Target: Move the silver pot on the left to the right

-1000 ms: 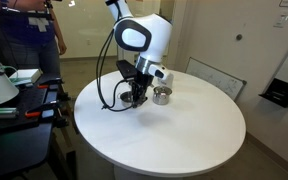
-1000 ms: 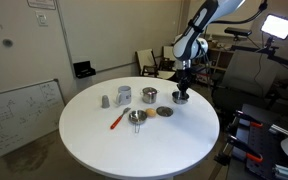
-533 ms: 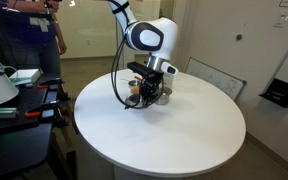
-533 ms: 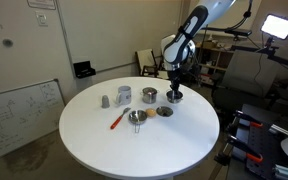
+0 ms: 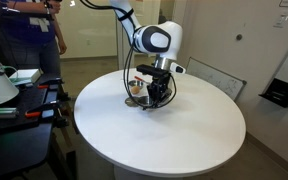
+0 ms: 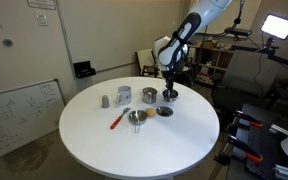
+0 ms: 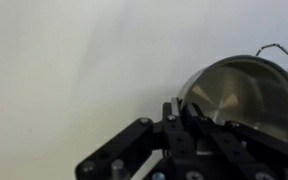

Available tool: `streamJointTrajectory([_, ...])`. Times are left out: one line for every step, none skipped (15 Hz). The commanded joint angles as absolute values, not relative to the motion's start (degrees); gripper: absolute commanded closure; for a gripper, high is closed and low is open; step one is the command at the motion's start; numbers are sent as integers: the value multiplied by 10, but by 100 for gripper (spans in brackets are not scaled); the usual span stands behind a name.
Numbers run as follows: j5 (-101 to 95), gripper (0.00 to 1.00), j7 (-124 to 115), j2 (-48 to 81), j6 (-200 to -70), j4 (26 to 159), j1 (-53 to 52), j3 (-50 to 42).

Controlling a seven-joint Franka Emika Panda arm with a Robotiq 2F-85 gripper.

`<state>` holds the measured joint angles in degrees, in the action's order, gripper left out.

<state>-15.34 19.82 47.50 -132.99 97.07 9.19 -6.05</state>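
Note:
The robot's gripper should set the silver pot down on the white tabletop (image 5: 145,111) in front of the small shiny dish.
The silver pot (image 6: 148,96) is low, wide and shiny and stands near the middle of the round white table (image 6: 134,150). In the wrist view it (image 7: 244,95) fills the right side, dark inside, with its rim between my fingertips. My gripper (image 6: 170,97) is down near the tabletop next to the pot, and it touches it. The fingers (image 7: 179,112) are pressed together with the pot's rim between them. In an exterior view my gripper (image 5: 156,98) mostly hides the pot.
A taller cylindrical silver pot (image 6: 149,93) and a small grey object (image 6: 105,100) stand beyond the low pot. A wire strainer (image 6: 136,117), a red-handled fork (image 6: 117,120) and a dark round disc (image 6: 164,112) lie toward the front. A person (image 5: 29,35) stands by the table.
My arm has moved sideways across the table with the silver pot. The other objects have stayed in place.

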Motion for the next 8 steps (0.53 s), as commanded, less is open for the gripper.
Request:
streamJointTrajectory([-156,98,223,502,-1302,928,100,-54])
streamJointTrajectory([-154,98,227,505,-1299,927,103,-52])
streamJointTrajectory([-151,98,231,509,-1298,930,107,-50])
streamJointTrajectory([-149,98,235,513,-1296,930,110,-49])
streamJointTrajectory([-146,98,240,516,-1295,932,115,-46])
streamJointTrajectory([-143,98,243,520,-1294,932,118,-43])
streamJointTrajectory([-140,98,247,523,-1295,931,122,-40])
streamJointTrajectory([-139,98,248,526,-1296,930,125,-38])
